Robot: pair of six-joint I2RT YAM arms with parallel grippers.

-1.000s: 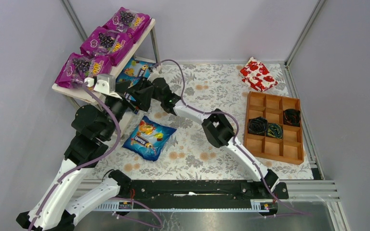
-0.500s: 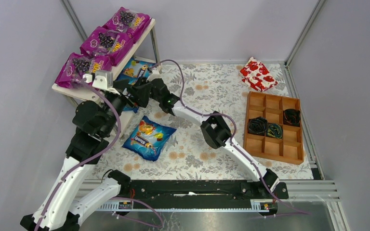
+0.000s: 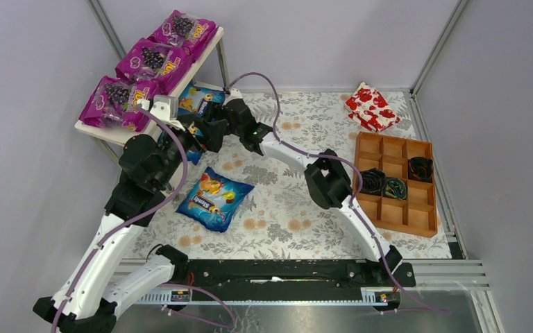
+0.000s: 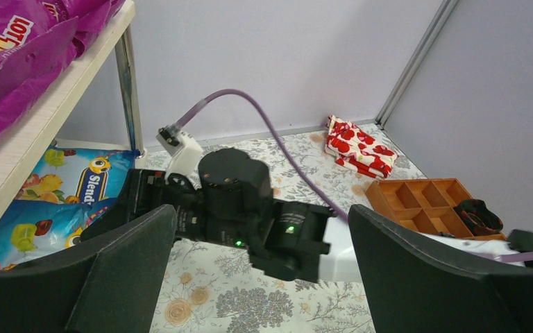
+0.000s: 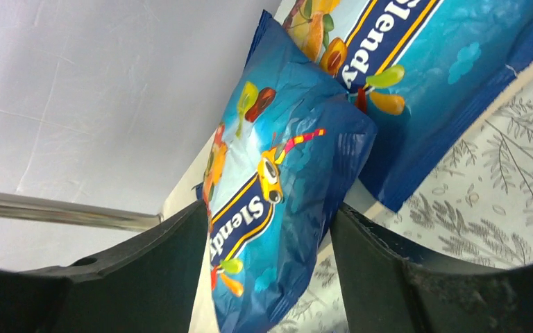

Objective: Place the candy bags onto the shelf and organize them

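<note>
The blue bag's near end sticks out past the front edge of the lower board, so next I open my right gripper, take the bag's near corner [image 5: 253, 320] and push it in.
The shelf [image 3: 108, 132] stands at the far left. Three purple candy bags [image 3: 151, 61] lie in a row on its top board. A blue candy bag [image 3: 198, 98] lies on the lower board. My right gripper [image 3: 207, 130] reaches in at the lower board and is opening around a second blue bag [image 5: 277, 173], which rests crumpled between the fingers [image 5: 173, 263], beside the first bag [image 5: 416, 62]. A third blue bag [image 3: 215, 198] lies flat on the table. My left gripper [image 4: 262, 229] is open and empty. It hovers by the shelf front, looking at the right gripper's body [image 4: 236, 201].
A brown compartment tray [image 3: 355, 173] holding dark rolled items stands at the right. A red-and-white package [image 3: 371, 107] lies at the far right. A purple cable [image 3: 264, 83] loops over the right arm. Grey walls and metal posts enclose the floral table.
My right gripper has moved a little back and right along the shelf's lower board, its elbow swinging right. My left arm has shifted slightly right.
</note>
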